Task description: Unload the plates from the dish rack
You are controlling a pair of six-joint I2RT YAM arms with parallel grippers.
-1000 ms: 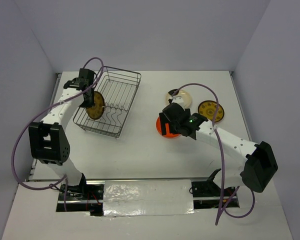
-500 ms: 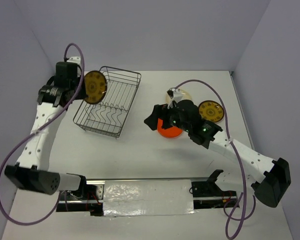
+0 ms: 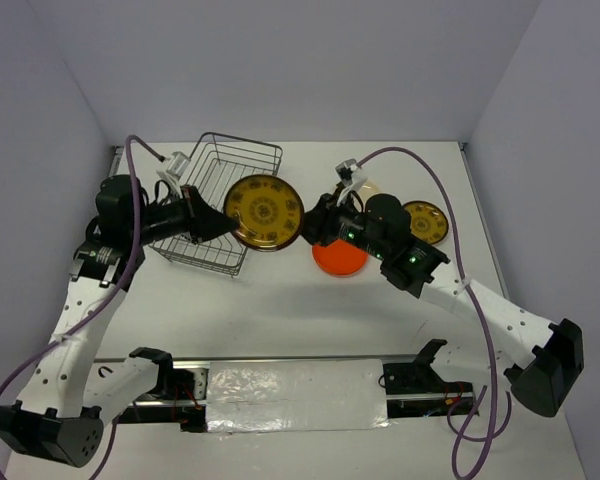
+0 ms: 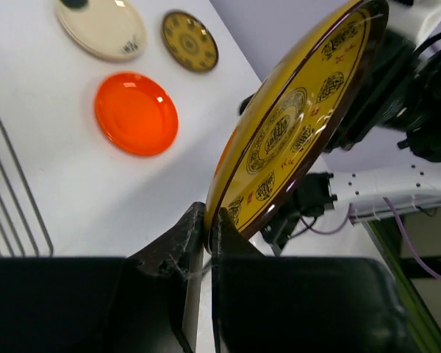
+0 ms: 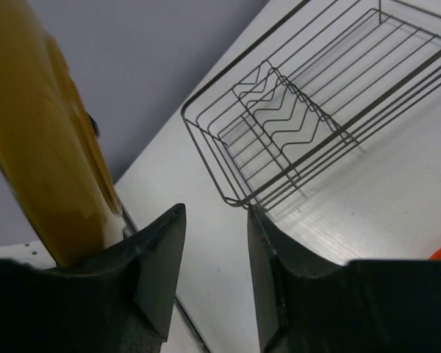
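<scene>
The free edge of the mustard-brown plate is outside my right gripper's fingers, so I need to back that gripper off, open it wider and close it around that plate's edge (image 3: 297, 214).
My left gripper (image 3: 222, 223) is shut on the left rim of a mustard-brown patterned plate (image 3: 264, 212), held on edge in the air just right of the dish rack (image 3: 242, 160). In the left wrist view the jaws (image 4: 209, 226) pinch that plate (image 4: 301, 125). My right gripper (image 3: 311, 228) hovers at the plate's right edge, jaws narrowly apart with nothing between them (image 5: 213, 220); the plate (image 5: 51, 162) lies outside its left finger. On the table lie an orange-red plate (image 3: 340, 259), a cream plate (image 3: 368, 188) and a smaller mustard plate (image 3: 423, 222). No plates show in the rack (image 5: 316, 125).
The orange-red plate (image 4: 136, 112), cream plate (image 4: 103, 26) and small mustard plate (image 4: 189, 40) sit close together at the right of the table. Side walls close in the table left and right. Purple cables loop from both arms.
The left arm lifted the mustard plate out of the rack and swung it right to mid-table. The right gripper left the orange-red plate, rose leftward to the held plate, and its jaws narrowed.
</scene>
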